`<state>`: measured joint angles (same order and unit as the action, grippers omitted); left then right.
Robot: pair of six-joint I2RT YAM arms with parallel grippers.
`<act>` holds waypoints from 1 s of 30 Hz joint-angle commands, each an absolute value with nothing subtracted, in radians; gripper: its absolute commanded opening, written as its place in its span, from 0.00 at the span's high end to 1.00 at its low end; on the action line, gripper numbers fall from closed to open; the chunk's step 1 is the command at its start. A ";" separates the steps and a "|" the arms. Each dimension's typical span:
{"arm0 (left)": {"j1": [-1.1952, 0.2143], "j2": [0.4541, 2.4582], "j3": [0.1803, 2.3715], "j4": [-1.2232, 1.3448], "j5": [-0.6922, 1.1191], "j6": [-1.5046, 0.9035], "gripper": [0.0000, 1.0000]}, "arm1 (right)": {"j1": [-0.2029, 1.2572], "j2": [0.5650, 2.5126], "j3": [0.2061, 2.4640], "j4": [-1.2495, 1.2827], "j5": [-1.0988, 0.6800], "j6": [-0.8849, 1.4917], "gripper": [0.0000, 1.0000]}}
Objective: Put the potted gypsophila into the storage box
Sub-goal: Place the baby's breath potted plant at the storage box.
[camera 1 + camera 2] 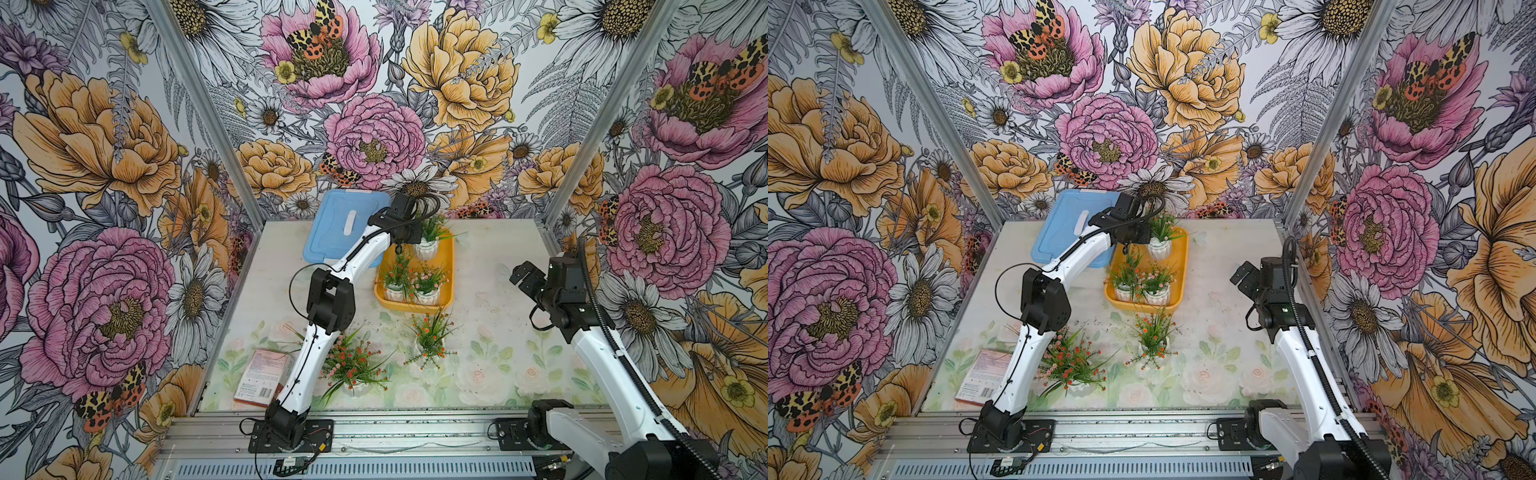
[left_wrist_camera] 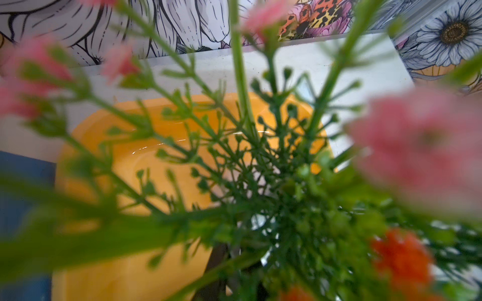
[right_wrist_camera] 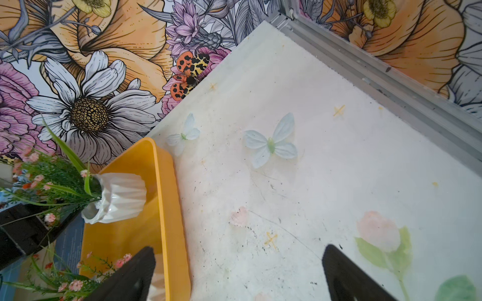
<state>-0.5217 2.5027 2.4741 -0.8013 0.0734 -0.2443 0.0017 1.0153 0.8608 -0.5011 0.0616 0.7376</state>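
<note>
My left gripper needs to let go of the potted gypsophila in the storage box's far corner point(image 1: 435, 254), away from the blue-lidded box.
The yellow-orange storage box point(image 1: 448, 259) point(image 1: 1180, 262) lies at the back middle of the table. A potted gypsophila in a white ribbed pot point(image 1: 427, 249) point(image 1: 1158, 248) point(image 3: 122, 198) stands in its far end. My left gripper point(image 1: 398, 250) point(image 1: 1125, 249) is shut on the rim of that pot, over the box floor. In the left wrist view its stems point(image 2: 281, 187) crowd the lens and hide whether the jaws pinch any of them. Two more pots point(image 1: 395, 291) point(image 1: 428, 296) fill the box's near end. My right gripper point(image 1: 525, 276) point(image 3: 238, 260) is open and empty, right of the box.
Two potted plants with orange flowers stand on the table, one point(image 1: 430, 343) just in front of the box, the other point(image 1: 353, 368) beside my left arm. A blue-lidded box point(image 1: 345, 226) sits at the back left. A pink packet point(image 1: 264, 376) lies at the front left.
</note>
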 commanded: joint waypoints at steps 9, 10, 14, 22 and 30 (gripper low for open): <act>-0.543 2.607 2.636 -0.621 -0.008 -0.361 1.00 | 0.009 0.991 0.880 -0.478 0.086 0.747 0.01; -0.547 2.617 2.644 -0.618 -0.013 -0.371 1.00 | 0.009 0.988 0.880 -0.477 0.086 0.747 0.01; -0.561 2.637 2.647 -0.595 -0.034 -0.380 1.00 | 0.009 0.976 0.879 -0.479 0.093 0.752 0.01; -0.582 2.671 2.655 -0.585 -0.079 -0.395 1.00 | 0.009 0.973 0.877 -0.479 0.089 0.758 0.00; -0.582 2.689 2.661 -0.555 -0.088 -0.429 0.92 | 0.009 0.961 0.872 -0.481 0.094 0.764 0.00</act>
